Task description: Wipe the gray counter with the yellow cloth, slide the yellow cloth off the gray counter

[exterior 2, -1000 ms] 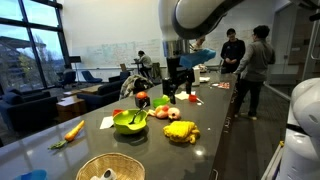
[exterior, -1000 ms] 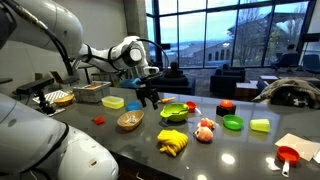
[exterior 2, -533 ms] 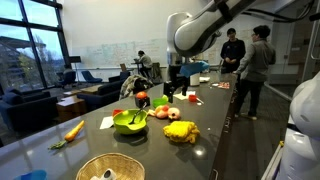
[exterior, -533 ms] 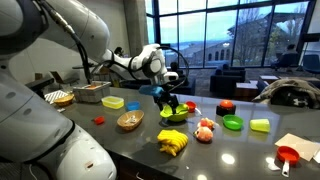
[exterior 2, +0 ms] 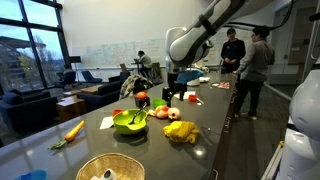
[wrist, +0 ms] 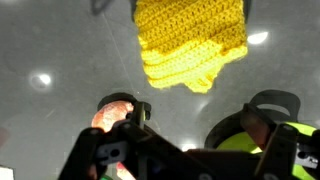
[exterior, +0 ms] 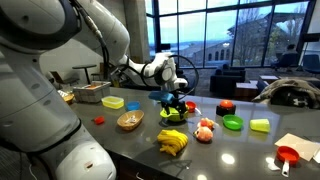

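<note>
I will next bring my gripper to the crumpled middle of the yellow cloth (exterior: 173, 140) (wrist: 192, 38) and close it there, because the cloth must wipe the gray counter.
The yellow cloth (exterior: 172, 142) lies crumpled on the gray counter (exterior: 240, 150) near its front edge. It also shows in an exterior view (exterior 2: 181, 131) and at the top of the wrist view (wrist: 190, 40). My gripper (exterior: 172, 100) hangs above the counter behind the cloth, over a green bowl (exterior: 175, 112), apart from the cloth. In the wrist view the gripper (wrist: 195, 125) is open and empty, with bare counter (wrist: 60, 50) between its fingers.
Around the cloth stand a pink toy (exterior: 205, 130), a wicker basket (exterior: 130, 120), a small green bowl (exterior: 232, 122), a red object (exterior: 225, 107), a lime block (exterior: 260, 125) and a red scoop (exterior: 287, 154). A carrot (exterior 2: 73, 130) lies near the counter's edge.
My arm has swung along the counter from beside the yellow container to above the green bowl, closer to the yellow cloth. The cloth has not moved.
</note>
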`<state>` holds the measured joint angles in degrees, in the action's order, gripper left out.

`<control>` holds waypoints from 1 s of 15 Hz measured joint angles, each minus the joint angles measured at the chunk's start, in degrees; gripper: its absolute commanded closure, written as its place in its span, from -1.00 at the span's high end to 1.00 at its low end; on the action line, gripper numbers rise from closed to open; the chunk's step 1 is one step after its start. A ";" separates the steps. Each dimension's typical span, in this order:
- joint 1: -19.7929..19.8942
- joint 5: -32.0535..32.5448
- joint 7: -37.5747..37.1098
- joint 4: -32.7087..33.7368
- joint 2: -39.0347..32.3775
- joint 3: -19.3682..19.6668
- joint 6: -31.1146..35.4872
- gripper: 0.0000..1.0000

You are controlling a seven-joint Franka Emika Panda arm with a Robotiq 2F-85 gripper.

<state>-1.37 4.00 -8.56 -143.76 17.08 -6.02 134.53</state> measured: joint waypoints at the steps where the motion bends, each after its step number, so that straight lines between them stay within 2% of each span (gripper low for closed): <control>1: 0.00 0.00 -0.01 0.08 -0.60 0.09 -0.12 1.00; 15: -1.33 -0.02 -1.39 -1.56 -5.11 -0.85 -0.38 1.00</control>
<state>-2.70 3.98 -9.95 -145.31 11.97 -6.87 134.15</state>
